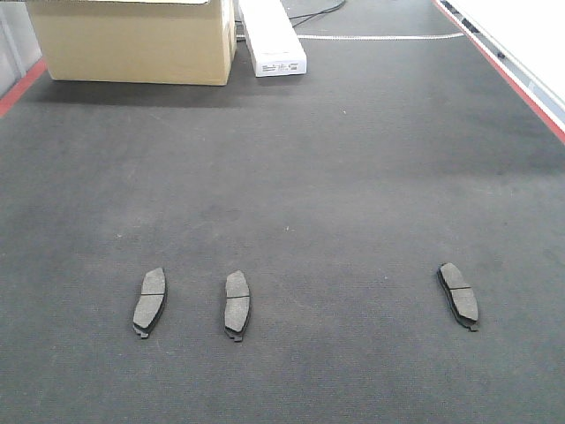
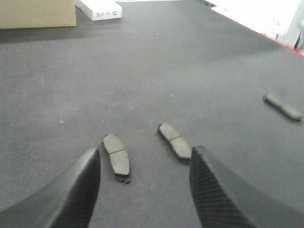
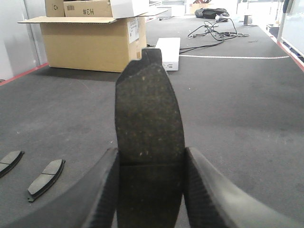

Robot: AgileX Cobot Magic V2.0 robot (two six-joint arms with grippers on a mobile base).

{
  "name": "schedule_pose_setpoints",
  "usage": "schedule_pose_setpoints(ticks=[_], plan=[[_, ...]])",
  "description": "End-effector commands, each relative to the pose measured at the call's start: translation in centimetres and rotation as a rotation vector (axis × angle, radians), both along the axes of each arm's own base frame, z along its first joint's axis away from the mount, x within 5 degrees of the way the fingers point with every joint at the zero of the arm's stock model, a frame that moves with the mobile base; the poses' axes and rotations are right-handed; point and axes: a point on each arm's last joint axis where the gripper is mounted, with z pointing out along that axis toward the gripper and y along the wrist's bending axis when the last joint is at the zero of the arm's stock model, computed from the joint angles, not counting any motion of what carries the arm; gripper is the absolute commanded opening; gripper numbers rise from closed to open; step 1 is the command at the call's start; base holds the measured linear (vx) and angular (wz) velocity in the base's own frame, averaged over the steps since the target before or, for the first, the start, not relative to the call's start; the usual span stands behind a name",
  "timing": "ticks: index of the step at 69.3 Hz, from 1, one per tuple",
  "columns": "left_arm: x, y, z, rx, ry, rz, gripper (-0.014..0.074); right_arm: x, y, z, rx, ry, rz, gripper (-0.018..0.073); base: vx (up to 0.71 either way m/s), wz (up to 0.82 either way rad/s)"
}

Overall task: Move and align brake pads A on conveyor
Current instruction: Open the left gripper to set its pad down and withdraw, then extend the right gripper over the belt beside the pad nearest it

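Next, my right gripper drops its brake pad, now held upright off the belt, in the wide gap [image 1: 359, 301] between the middle brake pad and the lone brake pad.
Three brake pads lie flat on the dark conveyor [image 1: 309, 177]: a left pad [image 1: 150, 301], a middle pad [image 1: 237, 304] and a right pad [image 1: 458, 293], all roughly lengthwise. My left gripper [image 2: 145, 156] hovers open above the belt, with the left pad [image 2: 117, 154] and middle pad [image 2: 175, 140] just beyond its fingertips and the right pad [image 2: 283, 106] far off. My right gripper [image 3: 151, 156] is shut on another brake pad [image 3: 149, 118], held upright off the belt. Two lying pads [image 3: 46, 173] [image 3: 9, 160] show at lower left there. Neither gripper appears in the front view.
A cardboard box [image 1: 132, 40] and a long white box [image 1: 272, 40] stand at the belt's far end. Red stripes [image 1: 22, 88] mark the belt's edges. Cables [image 3: 213, 31] lie beyond the white box.
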Motion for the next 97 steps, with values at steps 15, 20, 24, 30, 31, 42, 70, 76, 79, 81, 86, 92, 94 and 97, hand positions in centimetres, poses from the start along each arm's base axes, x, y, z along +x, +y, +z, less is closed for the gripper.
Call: schedule_pose_setpoints(ticks=[15,20,24,30,31,42,70,76,79,81,86,92,94,97], plan=[[0.2,-0.8,-0.1,-0.051,-0.059,-0.065,0.0412,0.0,0.2,1.7,0.007,-0.118,0.017,-0.0004,0.0,0.0],[0.2,-0.8,-0.1,-0.051,-0.059,-0.065,0.0412,0.0,0.2,1.7,0.007,-0.118,0.017,-0.0004,0.0,0.0],[0.2,-0.8,-0.1,-0.05,-0.059,-0.065,0.0412,0.0,0.2,1.7,0.007,-0.118,0.017,-0.0004,0.0,0.0],[0.2,-0.8,-0.1,-0.05,-0.059,-0.065,0.0412,0.0,0.1,1.7,0.004,-0.119,0.016,-0.0004,0.0,0.0],[0.2,-0.8,-0.1,-0.05,-0.059,-0.065,0.0412,0.0,0.1,1.7,0.003,-0.119,0.016,-0.0004,0.0,0.0],[0.2,-0.8,-0.1,-0.05,-0.059,-0.065,0.0412,-0.1,0.3,1.5,0.089,-0.064,0.025,-0.0004,0.0,0.0],[0.2,-0.8,-0.1,-0.05,-0.059,-0.065,0.0412,7.4,3.5,2.9,0.092,0.251,0.022,0.0007,0.0,0.0],[0.2,-0.8,-0.1,-0.05,-0.059,-0.065,0.0412,10.2,4.6,3.0,0.064,0.323,0.015,0.001,0.0,0.0],[0.2,-0.8,-0.1,-0.05,-0.059,-0.065,0.0412,11.7,5.2,2.8,0.055,0.37,0.01,0.0011,0.0,0.0],[0.2,-0.8,-0.1,-0.05,-0.059,-0.065,0.0412,12.6,5.5,2.7,0.049,0.397,0.007,0.0012,0.0,0.0],[0.2,-0.8,-0.1,-0.05,-0.059,-0.065,0.0412,15.0,6.6,2.1,0.053,0.478,-0.003,0.0013,0.0,0.0],[0.2,-0.8,-0.1,-0.05,-0.059,-0.065,0.0412,17.8,7.8,1.3,0.075,0.555,-0.01,0.0015,0.0,0.0],[0.2,-0.8,-0.1,-0.05,-0.059,-0.065,0.0412,18.7,8.2,0.7,0.08,0.589,-0.014,0.0017,0.0,0.0],[0.2,-0.8,-0.1,-0.05,-0.059,-0.065,0.0412,19.9,8.7,0.0,0.081,0.623,-0.019,0.0017,0.0,0.0]])
